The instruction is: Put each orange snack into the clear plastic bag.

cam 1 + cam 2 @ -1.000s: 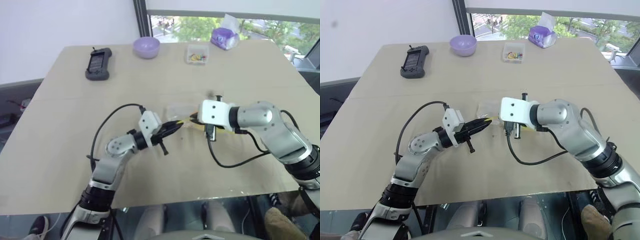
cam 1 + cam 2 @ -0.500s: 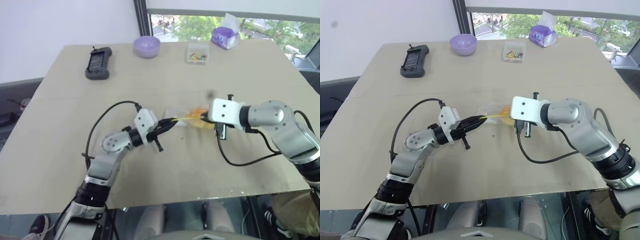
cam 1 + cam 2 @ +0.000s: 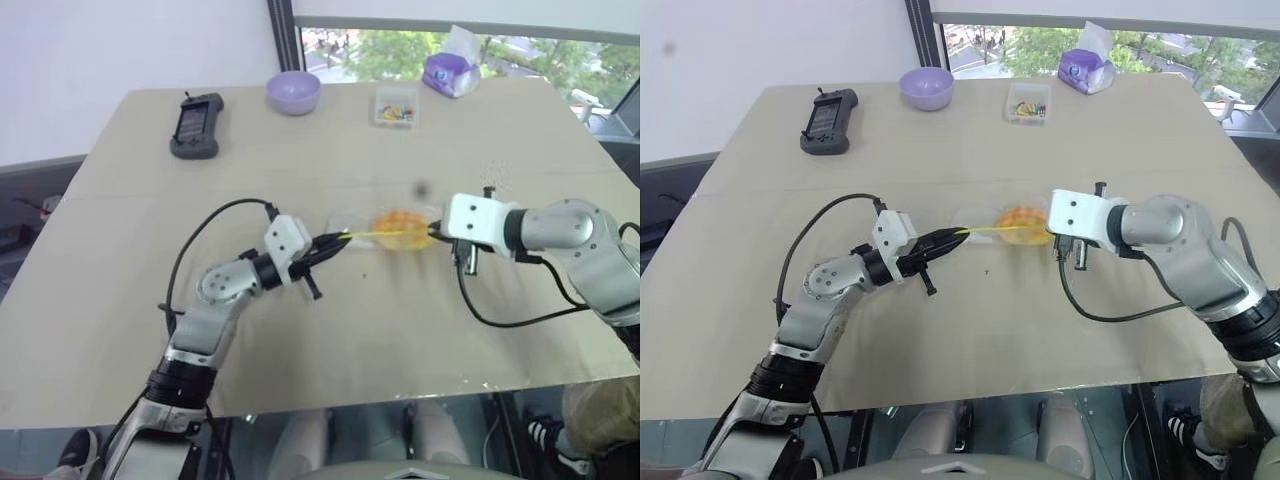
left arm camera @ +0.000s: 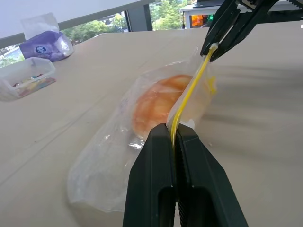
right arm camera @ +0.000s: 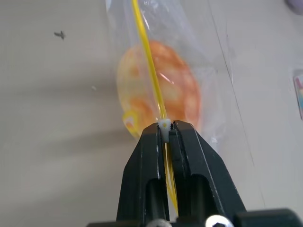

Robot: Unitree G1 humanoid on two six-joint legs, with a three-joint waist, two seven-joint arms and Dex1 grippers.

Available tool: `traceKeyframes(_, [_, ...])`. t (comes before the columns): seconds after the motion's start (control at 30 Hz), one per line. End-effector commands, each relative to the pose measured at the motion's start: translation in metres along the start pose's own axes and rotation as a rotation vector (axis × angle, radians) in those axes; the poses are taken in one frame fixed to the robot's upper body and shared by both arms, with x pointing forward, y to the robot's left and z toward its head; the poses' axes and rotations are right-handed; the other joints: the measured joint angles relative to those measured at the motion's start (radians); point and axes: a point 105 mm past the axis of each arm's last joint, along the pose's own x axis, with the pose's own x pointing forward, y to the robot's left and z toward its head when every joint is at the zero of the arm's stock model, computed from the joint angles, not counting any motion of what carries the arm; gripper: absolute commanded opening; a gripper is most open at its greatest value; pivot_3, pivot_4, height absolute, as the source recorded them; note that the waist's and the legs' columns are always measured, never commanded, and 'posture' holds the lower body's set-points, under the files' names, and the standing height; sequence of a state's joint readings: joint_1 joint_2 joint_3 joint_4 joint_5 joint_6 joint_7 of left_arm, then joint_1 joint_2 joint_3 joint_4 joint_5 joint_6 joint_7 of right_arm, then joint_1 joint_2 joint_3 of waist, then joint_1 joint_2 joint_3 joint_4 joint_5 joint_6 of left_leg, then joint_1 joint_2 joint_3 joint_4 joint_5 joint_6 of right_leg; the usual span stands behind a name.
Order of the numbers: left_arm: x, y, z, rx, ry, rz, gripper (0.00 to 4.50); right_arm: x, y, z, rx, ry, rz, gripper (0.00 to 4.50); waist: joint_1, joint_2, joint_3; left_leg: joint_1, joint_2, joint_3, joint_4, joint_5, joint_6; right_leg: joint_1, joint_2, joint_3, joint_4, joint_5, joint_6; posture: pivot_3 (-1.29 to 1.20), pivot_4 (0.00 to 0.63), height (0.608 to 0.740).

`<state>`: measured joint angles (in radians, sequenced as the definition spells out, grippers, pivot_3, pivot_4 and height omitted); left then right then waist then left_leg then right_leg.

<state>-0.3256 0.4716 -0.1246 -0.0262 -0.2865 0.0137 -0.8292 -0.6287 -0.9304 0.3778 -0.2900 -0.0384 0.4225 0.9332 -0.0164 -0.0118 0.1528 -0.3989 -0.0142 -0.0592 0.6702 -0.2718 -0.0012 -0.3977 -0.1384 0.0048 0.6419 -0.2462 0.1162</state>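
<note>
I need to let go of the clear plastic bag with my left gripper, laying it flat on the table's middle (image 3: pixel 382 233) (image 4: pixel 144 128) between my two grippers.
The clear plastic bag (image 4: pixel 109 165) hangs stretched between my two grippers just above the table's middle, its yellow strip (image 3: pixel 378 235) pulled taut. An orange snack (image 3: pixel 397 222) with a round domed top lies inside the bag (image 5: pixel 189 42), seen through the film (image 4: pixel 158 101) (image 5: pixel 170 90). My left gripper (image 3: pixel 335 240) is shut on the strip's left end (image 4: pixel 173 135). At the strip's right end my right gripper (image 3: pixel 436 238) is shut on the white zip slider (image 5: pixel 164 125).
Along the table's far edge stand a black handheld controller (image 3: pixel 196 126), a purple bowl (image 3: pixel 293 94), a small clear box of colourful bits (image 3: pixel 394 108) and a purple tissue pack (image 3: pixel 449 74). Black cables loop off both wrists.
My right gripper has slid to the right along the yellow strip, uncovering the snack in the bag. The left gripper has stayed almost in place, gripping its end.
</note>
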Motion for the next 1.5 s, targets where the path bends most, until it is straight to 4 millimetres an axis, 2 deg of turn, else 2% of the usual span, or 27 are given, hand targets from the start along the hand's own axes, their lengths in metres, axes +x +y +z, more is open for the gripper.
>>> traceKeyframes(0.03, [-0.026,0.034,0.006,0.046,0.009,0.15,0.0,-0.028,-0.028,-0.045,0.058,0.187,-0.135,0.03,0.0,0.0,0.0,0.0,0.0,0.0,0.0,0.0,0.0,0.0,0.0,0.0,0.0,0.0,0.0,0.0,0.15,0.74])
traceKeyframes(0.27, [-0.026,0.037,0.007,0.051,0.01,0.152,0.0,-0.033,-0.03,-0.052,0.058,0.214,-0.142,0.03,0.0,0.0,0.0,0.0,0.0,0.0,0.0,0.0,0.0,0.0,0.0,0.0,0.0,0.0,0.0,0.0,0.15,0.74])
traceKeyframes(0.43, [-0.024,0.037,0.008,0.057,0.006,0.151,0.0,-0.034,-0.034,-0.051,0.055,0.208,-0.16,0.03,0.0,0.0,0.001,0.0,0.0,0.0,0.0,0.0,-0.001,0.0,0.0,0.0,0.0,0.0,0.0,0.0,0.15,0.74])
traceKeyframes(0.47, [-0.023,0.04,0.01,0.075,0.001,0.168,0.0,-0.034,-0.039,-0.047,0.045,0.19,-0.19,0.03,0.0,0.0,0.001,0.0,0.0,0.0,0.0,0.0,-0.001,0.0,0.0,0.0,0.0,0.0,0.0,0.0,0.15,0.74])
traceKeyframes(0.57, [-0.015,0.063,0.022,0.173,-0.027,0.281,0.0,-0.033,-0.067,-0.038,0.027,0.143,-0.34,0.03,-0.001,-0.001,0.001,0.0,0.0,0.0,0.0,0.0,-0.001,0.0,0.0,0.0,0.0,0.0,0.0,0.0,0.15,0.74])
traceKeyframes(0.67, [-0.008,0.094,0.039,0.259,-0.075,0.435,0.0,-0.033,-0.096,-0.03,-0.007,0.106,-0.491,0.03,0.001,-0.001,0.003,0.0,0.0,-0.001,0.0,0.001,-0.002,0.0,0.0,0.0,0.001,0.0,0.0,0.0,0.15,0.74])
traceKeyframes(0.77, [-0.004,0.128,0.073,0.348,-0.163,0.596,0.0,-0.038,-0.126,-0.016,-0.033,0.054,-0.646,0.03,0.0,-0.002,0.003,0.0,-0.001,-0.001,0.0,0.002,-0.003,0.0,0.0,-0.001,0.0,0.0,0.0,0.0,0.15,0.74])
traceKeyframes(0.87, [-0.007,0.148,0.101,0.427,-0.233,0.708,0.0,-0.046,-0.145,-0.003,-0.051,-0.006,-0.757,0.03,-0.002,-0.003,0.004,-0.001,-0.001,-0.002,-0.002,0.002,-0.003,-0.001,0.0,-0.001,-0.002,0.0,0.0,0.0,0.15,0.74])
traceKeyframes(0.93, [-0.009,0.155,0.113,0.473,-0.261,0.752,0.0,-0.047,-0.148,-0.001,-0.041,-0.026,-0.783,0.03,-0.003,-0.003,0.004,-0.002,-0.002,-0.003,-0.003,0.002,-0.003,-0.001,0.0,-0.001,-0.005,0.0,0.0,0.0,0.15,0.74])
traceKeyframes(1.0, [-0.01,0.154,0.112,0.484,-0.26,0.744,0.0,-0.045,-0.143,-0.005,-0.043,-0.015,-0.754,0.03,-0.004,-0.003,0.004,-0.002,-0.002,-0.003,-0.004,0.002,-0.003,-0.001,0.0,-0.001,-0.007,0.0,0.0,0.0,0.15,0.74])
traceKeyframes(1.07, [-0.009,0.147,0.101,0.457,-0.236,0.69,0.0,-0.043,-0.135,-0.009,-0.042,-0.004,-0.715,0.03,-0.006,-0.002,0.004,-0.003,-0.002,-0.003,-0.004,0.002,-0.003,-0.001,0.0,-0.002,-0.008,0.0,0.0,0.0,0.15,0.74])
traceKeyframes(1.13, [-0.005,0.122,0.073,0.407,-0.17,0.53,0.0,-0.033,-0.106,-0.018,-0.017,0.019,-0.535,0.03,-0.008,-0.002,0.004,-0.003,-0.002,-0.003,-0.004,0.002,-0.003,-0.001,0.0,-0.002,-0.007,0.0,0.0,0.0,0.15,0.74])
traceKeyframes(1.17, [-0.006,0.103,0.052,0.338,-0.105,0.422,0.0,-0.028,-0.085,-0.024,0.003,0.037,-0.42,0.03,-0.013,-0.002,0.004,-0.002,-0.002,-0.003,-0.004,0.002,-0.003,0.0,0.0,-0.002,-0.007,0.0,0.0,0.0,0.15,0.74])
traceKeyframes(1.27, [-0.016,0.055,0.009,0.205,0.064,0.179,0.0,-0.02,-0.045,-0.031,0.053,0.054,-0.236,0.03,-0.023,-0.001,0.005,-0.003,-0.002,-0.004,-0.004,0.002,-0.003,0.0,0.0,-0.002,-0.007,0.0,0.0,0.0,0.15,0.74])
traceKeyframes(1.33, [-0.023,0.04,-0.001,0.121,0.113,0.129,0.0,-0.017,-0.035,-0.03,0.083,0.053,-0.195,0.03,-0.029,0.0,0.011,-0.003,-0.001,-0.003,-0.004,0.002,-0.003,-0.001,0.0,-0.001,-0.005,0.0,0.0,0.0,0.15,0.74])
traceKeyframes(1.5, [-0.026,0.035,-0.01,0.063,0.161,0.141,0.0,-0.012,-0.027,-0.029,0.112,0.045,-0.157,0.03,-0.022,0.002,0.015,0.005,-0.001,-0.007,-0.001,0.0,0.001,0.004,0.001,-0.001,0.005,0.0,0.0,0.0,0.15,0.74])
